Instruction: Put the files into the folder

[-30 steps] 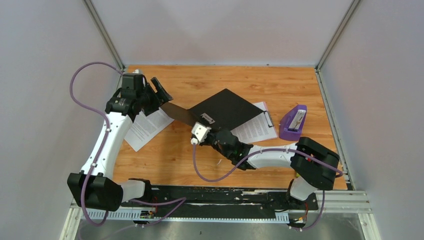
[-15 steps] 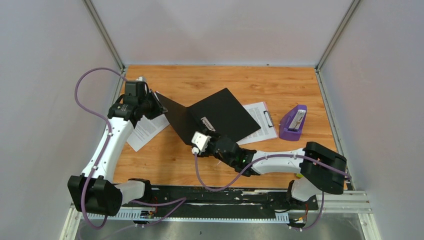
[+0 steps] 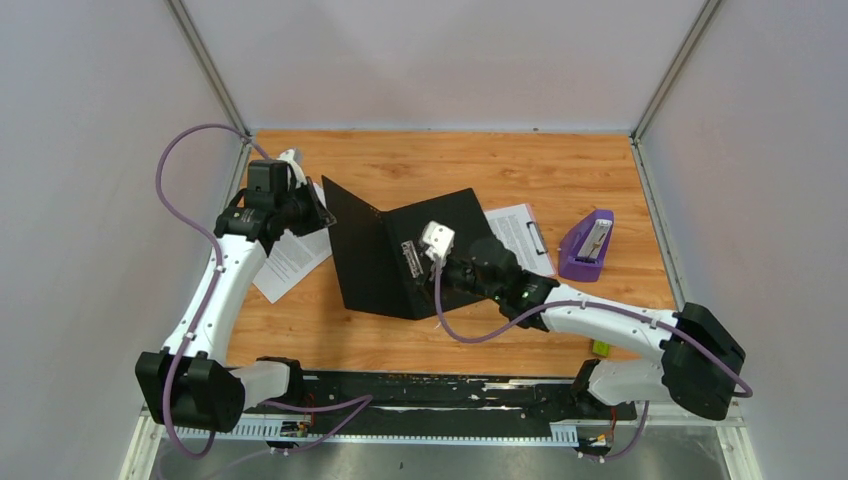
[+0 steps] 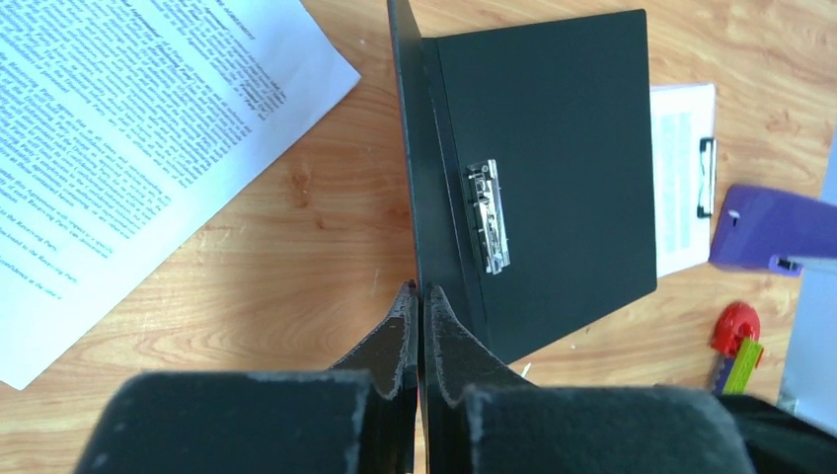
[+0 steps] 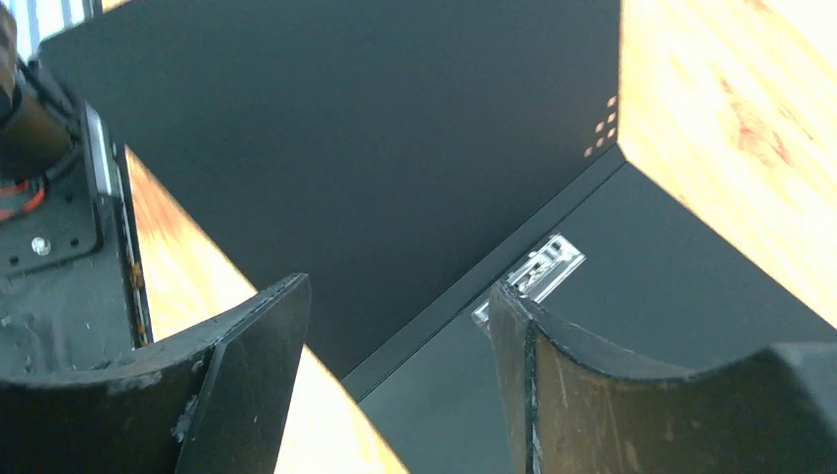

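Observation:
I will turn the folder square, since its spine slants across the table, and keep hold of its raised cover (image 3: 340, 240) with my left gripper while I open the metal clip.
The folder (image 3: 385, 265) stands open in a V on the wooden table, its black inside facing me, with a metal clip (image 4: 489, 217) by the spine. My left gripper (image 3: 318, 212) is shut on the edge of the raised left cover; in the left wrist view the fingers (image 4: 421, 296) pinch that thin edge. My right gripper (image 3: 416, 254) hovers open over the spine, and its jaws (image 5: 400, 288) hold nothing, with the clip (image 5: 538, 272) just beyond. One of the files, a printed white sheet (image 3: 290, 258), lies flat under my left arm (image 4: 128, 128).
A clipboard holding another printed sheet (image 3: 520, 235) lies right of the folder, partly under it. A purple stapler (image 3: 587, 245) sits further right, and a small red and green item (image 4: 735, 331) lies near the front. Walls enclose the table on three sides.
My left gripper closed on the folder's left cover and holds it up. My right gripper let go, opened, and moved up and right over the spine. The folder now stands wider open.

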`<state>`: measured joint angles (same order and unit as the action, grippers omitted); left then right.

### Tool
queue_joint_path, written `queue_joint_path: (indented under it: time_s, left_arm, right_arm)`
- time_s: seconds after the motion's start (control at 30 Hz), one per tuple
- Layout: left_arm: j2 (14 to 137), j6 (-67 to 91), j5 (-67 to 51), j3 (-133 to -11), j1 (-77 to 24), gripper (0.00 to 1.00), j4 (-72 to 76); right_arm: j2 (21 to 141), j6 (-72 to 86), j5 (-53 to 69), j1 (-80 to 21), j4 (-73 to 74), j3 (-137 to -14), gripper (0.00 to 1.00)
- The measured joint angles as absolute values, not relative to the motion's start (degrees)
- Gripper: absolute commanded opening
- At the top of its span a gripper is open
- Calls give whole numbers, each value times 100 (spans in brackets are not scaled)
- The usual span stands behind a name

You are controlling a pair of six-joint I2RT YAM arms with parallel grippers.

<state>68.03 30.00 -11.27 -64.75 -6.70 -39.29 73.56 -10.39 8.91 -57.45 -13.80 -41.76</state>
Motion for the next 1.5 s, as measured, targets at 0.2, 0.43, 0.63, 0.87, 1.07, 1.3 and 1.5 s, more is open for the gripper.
queue_joint_path:
  time_s: [0.2, 0.43, 0.63, 0.87, 1.07, 1.3, 1.5]
  left_arm:
    - [6814, 2517, -1483, -6490, -670, 6, -4023]
    - [7140, 2132, -1579, -6648, -670, 28, -4174]
    - [7575, 1857, -1796, -6897, -668, 5, -4307]
    - [7754, 1393, -2097, -7369, -668, 0, -4615]
    - [7754, 1431, -2547, -7343, -668, 0, -4574]
    - [7747, 1846, -2674, -7019, -668, 0, -4206]
    - [7717, 2128, -2624, -6657, -661, 0, -3909]
  right_arm:
    - [7279, -185, 1186, -5033, -1125, -4556, 61]
    - [8095, 497, 923, -4864, -742, -5142, 53]
    - [8829, 932, 506, -4786, -281, -5408, 50]
    - [8945, 1280, 454, -4405, 292, -5544, 49]
    - [8873, 1323, 513, -4276, 663, -5586, 42]
    - [9203, 1710, 1004, -4278, 913, -5782, 34]
    - [9629, 2191, 1302, -4300, 950, -5782, 30]
